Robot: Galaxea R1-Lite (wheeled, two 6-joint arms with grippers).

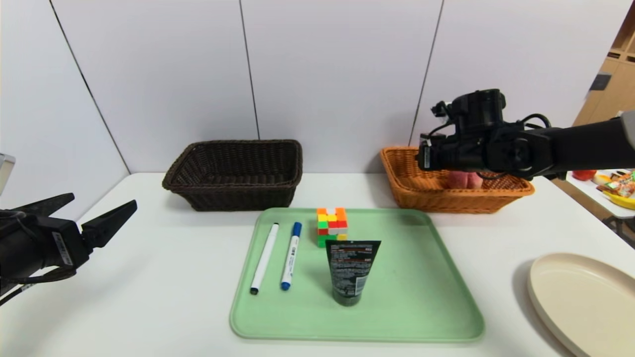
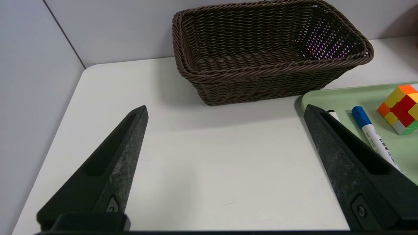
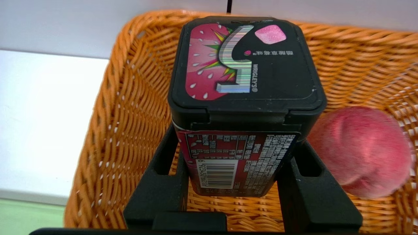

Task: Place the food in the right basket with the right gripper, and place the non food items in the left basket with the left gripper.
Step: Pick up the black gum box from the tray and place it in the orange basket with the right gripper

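The dark pink-labelled container, now held above the wicker floor, will be let go by my right gripper on the orange basket's wicker bottom, close beside the peach (image 1: 428,177) (image 3: 245,168).
My right gripper (image 1: 436,154) hangs over the orange basket (image 1: 412,191). In the right wrist view it (image 3: 236,143) is shut on the dark pink-labelled container (image 3: 246,65), held above the wicker floor. The peach (image 1: 464,179) lies in that basket beside it. My left gripper (image 1: 103,201) is open and empty over the table's left side, short of the dark brown basket (image 1: 233,191). On the green tray (image 1: 421,297) are the black-capped marker (image 1: 264,258), the blue-capped marker (image 1: 291,255), the puzzle cube (image 1: 332,226) and the upright black tube (image 1: 351,270).
A cream plate (image 1: 585,297) lies at the table's front right. White wall panels stand close behind both baskets. In the left wrist view the dark basket (image 2: 261,81) is empty, with bare table between it and my left fingers.
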